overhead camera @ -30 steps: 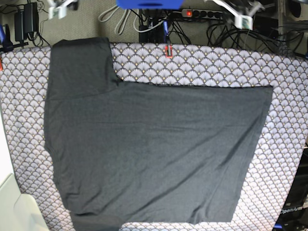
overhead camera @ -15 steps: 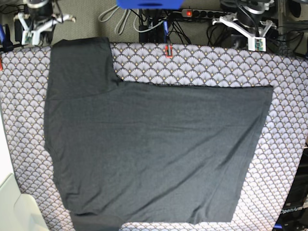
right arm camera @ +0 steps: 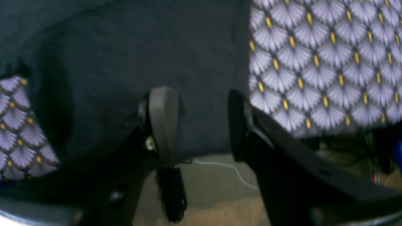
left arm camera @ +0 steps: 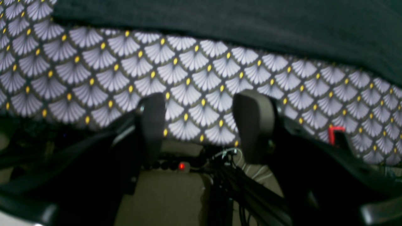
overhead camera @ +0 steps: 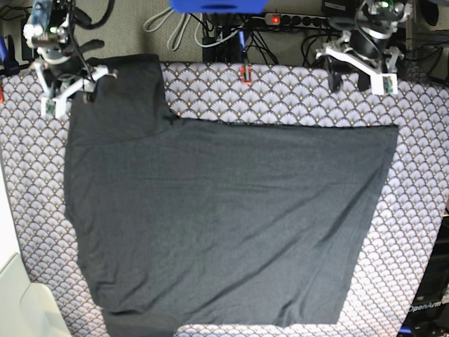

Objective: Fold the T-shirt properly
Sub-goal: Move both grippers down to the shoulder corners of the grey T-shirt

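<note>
I will close my left gripper on the near hem corner (overhead camera: 394, 130) (left arm camera: 57, 15) of the T-shirt, across from the sleeve that is under my right gripper.
The T-shirt (overhead camera: 224, 217) lies spread flat on the scallop-patterned cloth (overhead camera: 295, 95), dark charcoal, with one sleeve (overhead camera: 123, 95) reaching the far left edge. My right gripper (overhead camera: 69, 98) is open over that sleeve's far corner. In the right wrist view its jaws (right arm camera: 201, 122) stand apart above the shirt fabric (right arm camera: 125, 62), near the sleeve's edge. My left gripper (overhead camera: 349, 81) is open above the cloth's far edge, short of the shirt's hem corner (overhead camera: 393, 130). The left wrist view shows it (left arm camera: 202, 125) empty over the cloth (left arm camera: 188, 78), with the shirt (left arm camera: 220, 18) beyond.
A red clip (overhead camera: 245, 73) holds the cloth's far edge; it also shows in the left wrist view (left arm camera: 336, 131). A power strip (overhead camera: 295, 20) and several cables lie behind the table. A white object (overhead camera: 21, 302) stands at the near left corner.
Both arms have moved in from beyond the far edge over the table. The right gripper now hangs over the sleeve corner, the left over the cloth's far right edge. The shirt has not moved.
</note>
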Controlling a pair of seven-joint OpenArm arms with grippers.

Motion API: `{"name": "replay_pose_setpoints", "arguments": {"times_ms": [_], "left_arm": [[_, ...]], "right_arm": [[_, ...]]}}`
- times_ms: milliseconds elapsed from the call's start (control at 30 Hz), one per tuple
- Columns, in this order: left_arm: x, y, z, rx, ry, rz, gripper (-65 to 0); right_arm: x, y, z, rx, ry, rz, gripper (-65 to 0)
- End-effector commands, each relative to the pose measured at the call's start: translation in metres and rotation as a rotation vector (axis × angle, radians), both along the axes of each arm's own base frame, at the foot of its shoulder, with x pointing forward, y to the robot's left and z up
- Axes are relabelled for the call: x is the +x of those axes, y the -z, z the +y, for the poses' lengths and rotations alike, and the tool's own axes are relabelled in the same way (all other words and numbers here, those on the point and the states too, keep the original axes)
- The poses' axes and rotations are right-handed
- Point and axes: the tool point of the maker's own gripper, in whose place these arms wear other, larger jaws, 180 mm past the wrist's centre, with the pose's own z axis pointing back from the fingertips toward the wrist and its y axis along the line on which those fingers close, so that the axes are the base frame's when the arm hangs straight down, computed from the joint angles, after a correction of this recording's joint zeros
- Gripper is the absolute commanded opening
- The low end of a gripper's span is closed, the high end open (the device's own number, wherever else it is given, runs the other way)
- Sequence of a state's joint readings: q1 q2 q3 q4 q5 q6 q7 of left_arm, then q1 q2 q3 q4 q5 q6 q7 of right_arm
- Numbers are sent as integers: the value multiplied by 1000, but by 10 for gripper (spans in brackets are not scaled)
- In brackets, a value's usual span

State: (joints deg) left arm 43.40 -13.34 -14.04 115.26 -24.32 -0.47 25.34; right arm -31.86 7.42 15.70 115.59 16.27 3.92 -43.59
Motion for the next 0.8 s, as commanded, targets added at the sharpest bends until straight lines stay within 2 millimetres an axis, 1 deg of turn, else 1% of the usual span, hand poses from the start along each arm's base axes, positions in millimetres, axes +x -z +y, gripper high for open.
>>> {"name": "replay_pose_setpoints", "arguments": {"times_ms": [0, 67, 133, 200, 367, 467, 667, 767], "left_arm": [[6, -9, 1, 11, 16, -29, -283], [12, -7, 1, 11, 31, -4, -283], [19, -7, 4, 15, 31, 8, -283], [24, -10, 14, 28, 4, 11, -283], [36, -19, 28, 50, -26, -18, -283], [37, -23, 37, 64, -45, -28, -283], [37, -26, 47, 80, -68, -35, -283], [37, -26, 48, 81, -69, -34, -283]], "right_arm": [[8, -10, -5, -20, -8, -40, -373], [15, -12, -11, -28, -3, -56, -372], [19, -7, -17, -27, 3, -50, -372], [22, 1, -25, -24, 12, -37, -372], [17, 32, -38, 2, 55, 36, -373], [10, 45, -40, 13, 67, 72, -373], [-1, 55, -37, 26, 68, 108, -373], [-15, 61, -31, 33, 51, 138, -375]]}}
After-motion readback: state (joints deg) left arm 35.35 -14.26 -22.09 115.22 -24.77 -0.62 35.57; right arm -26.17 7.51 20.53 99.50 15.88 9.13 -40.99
